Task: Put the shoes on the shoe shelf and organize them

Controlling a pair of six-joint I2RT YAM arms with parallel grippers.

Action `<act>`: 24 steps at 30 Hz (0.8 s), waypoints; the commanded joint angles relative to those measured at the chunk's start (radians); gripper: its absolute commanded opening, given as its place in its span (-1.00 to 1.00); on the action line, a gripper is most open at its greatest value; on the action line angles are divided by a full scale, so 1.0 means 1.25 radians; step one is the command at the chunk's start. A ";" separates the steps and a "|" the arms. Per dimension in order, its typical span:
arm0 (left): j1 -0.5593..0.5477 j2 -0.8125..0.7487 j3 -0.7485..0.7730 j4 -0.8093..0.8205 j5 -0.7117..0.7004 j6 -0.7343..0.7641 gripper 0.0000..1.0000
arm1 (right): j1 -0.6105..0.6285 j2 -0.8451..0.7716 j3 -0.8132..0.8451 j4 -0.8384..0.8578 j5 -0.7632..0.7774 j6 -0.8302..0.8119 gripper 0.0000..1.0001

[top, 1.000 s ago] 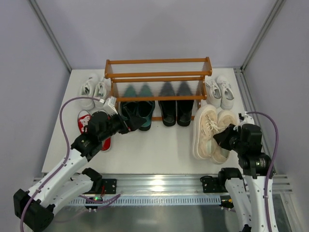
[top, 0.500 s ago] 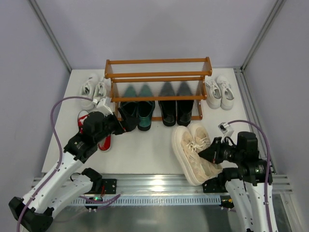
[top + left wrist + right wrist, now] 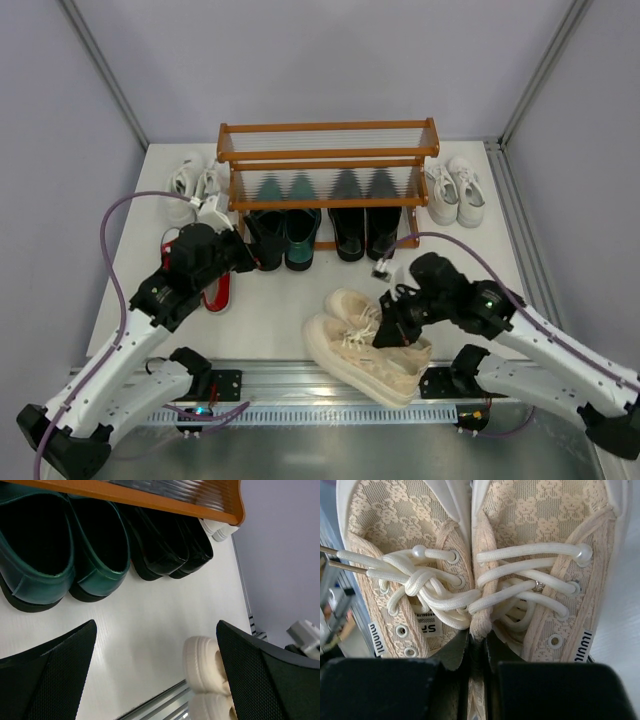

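Note:
My right gripper bunches the inner collars by the laces, so next I set down the beige sneakers and pinch the collars nearer the heels [image 3: 476, 687] before shelving them.
The shoe shelf [image 3: 325, 155] stands at the back of the table. Dark green loafers [image 3: 285, 235] and black loafers [image 3: 367, 230] sit side by side on its lowest tier. My right gripper [image 3: 392, 328] is shut on the beige sneakers [image 3: 362, 348], pinching the two inner collars together [image 3: 479, 640]; the pair is held in the air above the table's front edge, toes pointing left. My left gripper [image 3: 247, 255] is open and empty just left of the green loafers [image 3: 50, 555], over bare table [image 3: 155, 625]. The red sneakers [image 3: 216, 292] are mostly hidden under the left arm.
One white sneaker pair [image 3: 192, 180] lies left of the shelf and another [image 3: 455, 190] right of it. The metal rail [image 3: 320, 385] runs along the near edge under the beige toes. The black loafers [image 3: 170, 545] and the shelf rail [image 3: 175, 495] show in the left wrist view.
The right arm has carried the beige pair from the right side of the table to the front centre and turned it sideways. The left gripper has drawn back slightly from the green loafers.

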 commanded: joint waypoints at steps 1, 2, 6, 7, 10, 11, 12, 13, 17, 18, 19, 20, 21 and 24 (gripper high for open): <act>0.002 -0.013 0.043 -0.017 -0.015 0.030 0.99 | 0.203 0.137 0.131 0.164 0.163 0.041 -0.92; 0.002 -0.018 0.053 -0.024 -0.017 0.037 0.99 | 0.224 0.169 0.142 0.163 0.194 0.047 -0.92; 0.004 -0.057 0.062 -0.047 -0.033 0.051 0.99 | 0.271 0.252 0.151 0.165 0.368 0.077 -0.92; 0.002 -0.064 0.064 -0.063 -0.065 0.054 1.00 | 0.287 0.280 0.142 0.166 0.418 0.086 -0.92; 0.002 -0.094 0.072 -0.087 -0.112 0.069 1.00 | 0.333 0.322 0.122 0.181 0.561 0.151 -0.92; 0.002 -0.099 0.073 -0.102 -0.122 0.071 0.99 | 0.343 0.331 0.113 0.192 0.581 0.169 -0.92; 0.002 -0.108 0.073 -0.108 -0.130 0.073 0.99 | 0.356 0.339 0.104 0.213 0.605 0.214 -0.92; 0.004 -0.113 0.072 -0.111 -0.138 0.073 0.99 | 0.378 0.356 0.086 0.230 0.633 0.235 -0.92; 0.002 -0.127 0.067 -0.116 -0.144 0.069 0.99 | 0.442 0.429 0.074 0.291 0.707 0.324 -0.92; 0.002 -0.128 0.067 -0.119 -0.144 0.070 0.99 | 0.451 0.448 0.074 0.300 0.719 0.339 -0.92; 0.002 -0.127 0.068 -0.123 -0.146 0.071 0.99 | 0.462 0.464 0.076 0.307 0.733 0.372 -0.91; 0.002 -0.127 0.068 -0.127 -0.149 0.071 0.99 | 0.478 0.496 0.075 0.327 0.737 0.378 -0.76; 0.004 -0.127 0.069 -0.128 -0.150 0.073 0.99 | 0.482 0.510 0.074 0.333 0.740 0.386 -0.47; 0.002 -0.132 0.067 -0.133 -0.150 0.071 0.99 | 0.490 0.538 0.077 0.354 0.742 0.381 0.13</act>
